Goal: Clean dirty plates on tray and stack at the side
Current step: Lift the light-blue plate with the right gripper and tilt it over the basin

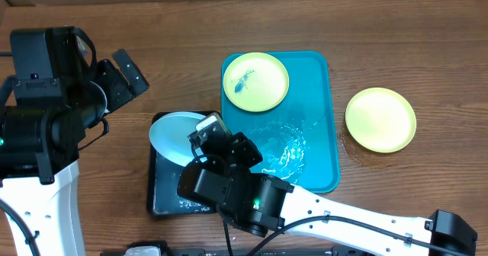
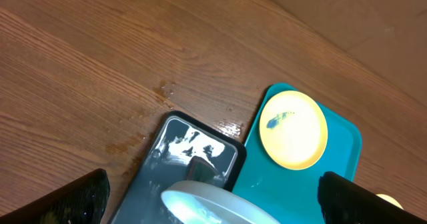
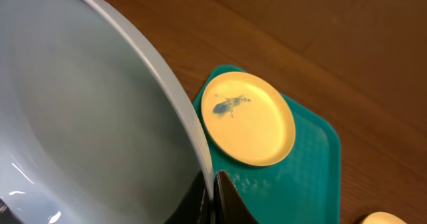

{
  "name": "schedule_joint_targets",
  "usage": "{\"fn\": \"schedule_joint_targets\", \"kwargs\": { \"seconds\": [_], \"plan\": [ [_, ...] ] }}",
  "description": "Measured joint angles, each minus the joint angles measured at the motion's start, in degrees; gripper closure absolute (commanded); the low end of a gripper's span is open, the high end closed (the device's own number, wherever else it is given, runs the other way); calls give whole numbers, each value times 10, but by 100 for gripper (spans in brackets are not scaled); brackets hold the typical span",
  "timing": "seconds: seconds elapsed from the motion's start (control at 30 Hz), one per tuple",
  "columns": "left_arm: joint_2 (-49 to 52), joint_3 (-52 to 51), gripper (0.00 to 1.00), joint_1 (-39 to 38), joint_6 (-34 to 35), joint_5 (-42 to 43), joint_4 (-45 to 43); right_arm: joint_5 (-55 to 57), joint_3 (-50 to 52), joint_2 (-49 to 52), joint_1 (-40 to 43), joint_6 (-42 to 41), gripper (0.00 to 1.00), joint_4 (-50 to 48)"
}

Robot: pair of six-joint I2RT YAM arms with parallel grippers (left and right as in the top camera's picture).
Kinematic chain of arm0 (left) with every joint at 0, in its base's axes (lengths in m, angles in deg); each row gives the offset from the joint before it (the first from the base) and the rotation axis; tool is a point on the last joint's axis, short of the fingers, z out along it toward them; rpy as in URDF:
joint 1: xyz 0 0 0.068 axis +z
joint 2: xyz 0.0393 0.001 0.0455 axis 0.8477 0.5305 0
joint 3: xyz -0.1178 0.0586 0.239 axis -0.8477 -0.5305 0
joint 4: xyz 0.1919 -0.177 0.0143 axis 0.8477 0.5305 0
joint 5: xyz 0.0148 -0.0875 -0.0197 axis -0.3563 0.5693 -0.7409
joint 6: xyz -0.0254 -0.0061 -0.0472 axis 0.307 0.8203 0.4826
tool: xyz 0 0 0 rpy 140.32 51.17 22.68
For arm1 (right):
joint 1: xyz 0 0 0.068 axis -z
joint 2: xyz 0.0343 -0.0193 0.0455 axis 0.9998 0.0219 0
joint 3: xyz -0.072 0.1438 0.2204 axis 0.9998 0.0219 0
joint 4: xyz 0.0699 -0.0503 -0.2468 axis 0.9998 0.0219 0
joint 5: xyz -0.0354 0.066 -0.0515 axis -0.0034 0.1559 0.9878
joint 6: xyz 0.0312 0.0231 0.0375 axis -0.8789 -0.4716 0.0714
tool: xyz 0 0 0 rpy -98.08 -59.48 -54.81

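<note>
The pale blue plate, now held tilted over the black tray, will be let go by my right gripper on top of the yellow-green plate on the wooden tabletop (image 1: 379,116).
My right gripper (image 1: 204,128) (image 3: 212,196) is shut on the rim of the pale blue plate (image 1: 174,136) (image 3: 87,131) and holds it tilted over the black tray (image 1: 164,187). The plate also shows in the left wrist view (image 2: 220,207). A yellow-green plate with a dark blue smear (image 1: 255,81) (image 2: 293,129) (image 3: 248,119) lies at the far end of the turquoise tray (image 1: 316,134) (image 2: 293,191) (image 3: 313,177). A second yellow-green plate (image 1: 380,119) lies on the wooden tabletop to the right of the tray. My left gripper (image 2: 213,214) is open, empty and held high at the left of the table.
The black tray (image 2: 177,154) is wet and holds something shiny. Water lies pooled on the turquoise tray's near half (image 1: 286,145). Water drops mark the wood (image 2: 163,91) beside the black tray. Bare wooden tabletop (image 1: 412,50) lies to the right and at the back.
</note>
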Motion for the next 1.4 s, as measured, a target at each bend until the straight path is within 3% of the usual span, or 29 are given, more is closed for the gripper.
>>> {"fn": "schedule_joint_targets", "kwargs": {
  "seconds": [0.4,1.4],
  "plan": [
    [0,0,0,2,18,-1,31,82,0,0,-43,50,96,-6],
    [0,0,0,4,20,-2,39,98,0,0,-46,58,96,-27]
  ]
}}
